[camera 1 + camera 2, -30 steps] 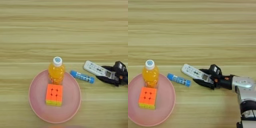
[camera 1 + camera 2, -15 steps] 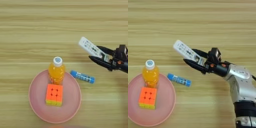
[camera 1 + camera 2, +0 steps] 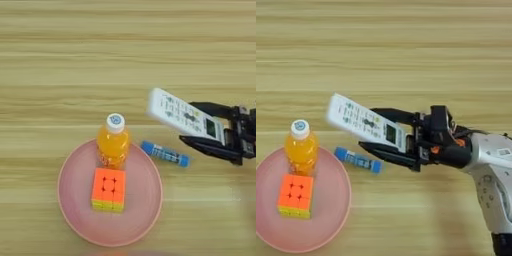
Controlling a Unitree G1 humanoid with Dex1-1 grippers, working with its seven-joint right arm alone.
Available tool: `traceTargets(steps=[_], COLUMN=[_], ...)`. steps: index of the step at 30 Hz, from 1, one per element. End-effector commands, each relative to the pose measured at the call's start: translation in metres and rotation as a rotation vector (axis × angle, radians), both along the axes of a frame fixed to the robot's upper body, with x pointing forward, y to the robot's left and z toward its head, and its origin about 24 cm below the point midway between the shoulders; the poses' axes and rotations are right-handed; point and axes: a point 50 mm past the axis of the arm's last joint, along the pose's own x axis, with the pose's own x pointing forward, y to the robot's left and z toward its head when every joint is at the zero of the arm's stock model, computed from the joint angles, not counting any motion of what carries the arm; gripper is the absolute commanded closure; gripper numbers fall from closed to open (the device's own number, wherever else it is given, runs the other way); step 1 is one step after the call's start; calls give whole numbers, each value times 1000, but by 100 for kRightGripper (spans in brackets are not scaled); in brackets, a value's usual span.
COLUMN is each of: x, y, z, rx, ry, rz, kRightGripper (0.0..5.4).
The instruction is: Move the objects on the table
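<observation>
My right gripper is holding the white remote and will release it on the wood [image 3: 207,190] beside the pink plate, just below the blue tube. The remote is now held above the table.
My right gripper [image 3: 370,128] is shut on the white remote [image 3: 362,121], which it holds above the table [image 3: 75,60], one black finger along each long side. The remote [image 3: 184,118] slants up to the left, its free end pointing toward the bottle. Just below it on the wood lies the slim blue tube [image 3: 358,160], apart from the gripper. The orange-drink bottle [image 3: 114,141] with the white cap stands upright on the far part of a pink plate [image 3: 150,200].
An orange-faced puzzle cube [image 3: 108,189] sits on the pink plate in front of the bottle. My silver forearm [image 3: 491,160] comes in from the right edge. Bare wood spreads across the far half of the table.
The remote lay on the table right of the tube a second ago. My gripper has lifted it and now carries it a little leftward, above the tube. Bottle, cube and tube have stayed put.
</observation>
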Motion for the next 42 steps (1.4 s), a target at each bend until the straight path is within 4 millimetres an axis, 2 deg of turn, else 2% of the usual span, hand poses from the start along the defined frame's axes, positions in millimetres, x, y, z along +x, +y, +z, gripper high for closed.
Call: traceTargets(steps=[1,12,31,42], x=[-4,-16,-15,-15], y=[-12,-29,-44,-56], z=[14,-4,-52,-72], rx=[-102,-224,-426,-508], ry=[-73,6,80,109], rz=[-11,-14,-56,-78], kRightGripper=[251,251,251,251])
